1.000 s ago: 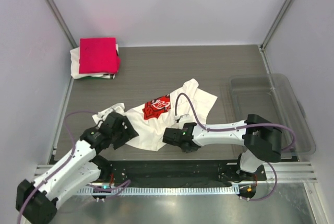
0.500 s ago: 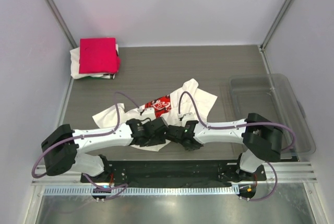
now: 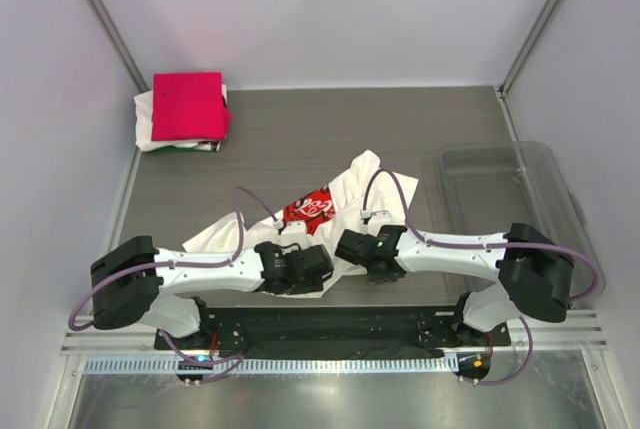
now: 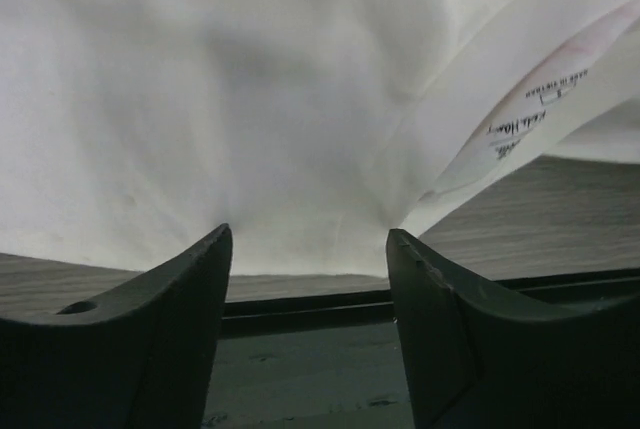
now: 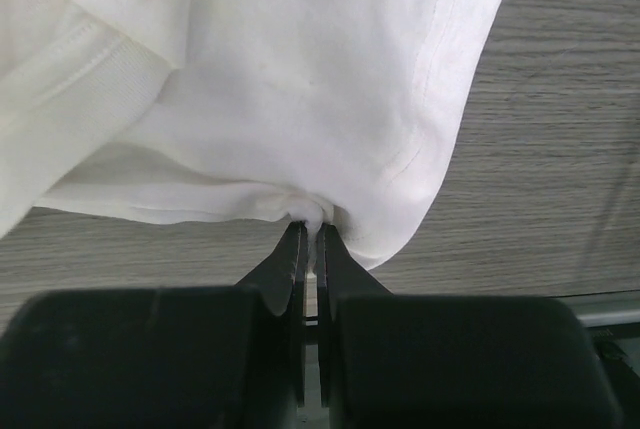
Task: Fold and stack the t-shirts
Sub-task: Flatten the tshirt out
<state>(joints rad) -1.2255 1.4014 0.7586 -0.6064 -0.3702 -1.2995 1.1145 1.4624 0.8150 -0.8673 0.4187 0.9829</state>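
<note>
The white t-shirt is bunched around its red print; left gripper should pull the t-shirt's near edge [image 4: 310, 261] away from right gripper.
The white t-shirt with the red print [image 3: 312, 207] lies crumpled on the table's near middle. My right gripper [image 3: 347, 247] is shut on its near hem; in the right wrist view the jaws [image 5: 310, 227] pinch a bunch of the white cloth [image 5: 280, 99]. My left gripper [image 3: 318, 267] is open just left of it at the shirt's near edge; in the left wrist view the fingers [image 4: 310, 241] straddle nothing, with the white cloth [image 4: 250, 99] just beyond the tips. A folded crimson-pink shirt [image 3: 187, 106] lies on a folded white shirt [image 3: 148, 135] at the back left.
A clear plastic tub [image 3: 520, 204] stands at the right edge. A black rail [image 3: 330, 319] runs along the table's near edge, right in front of both grippers. Frame posts stand at the back corners.
My left arm has swung from the shirt's left sleeve to the middle, beside the right gripper. The right gripper has shifted slightly right with the hem, and the shirt has bunched up.
</note>
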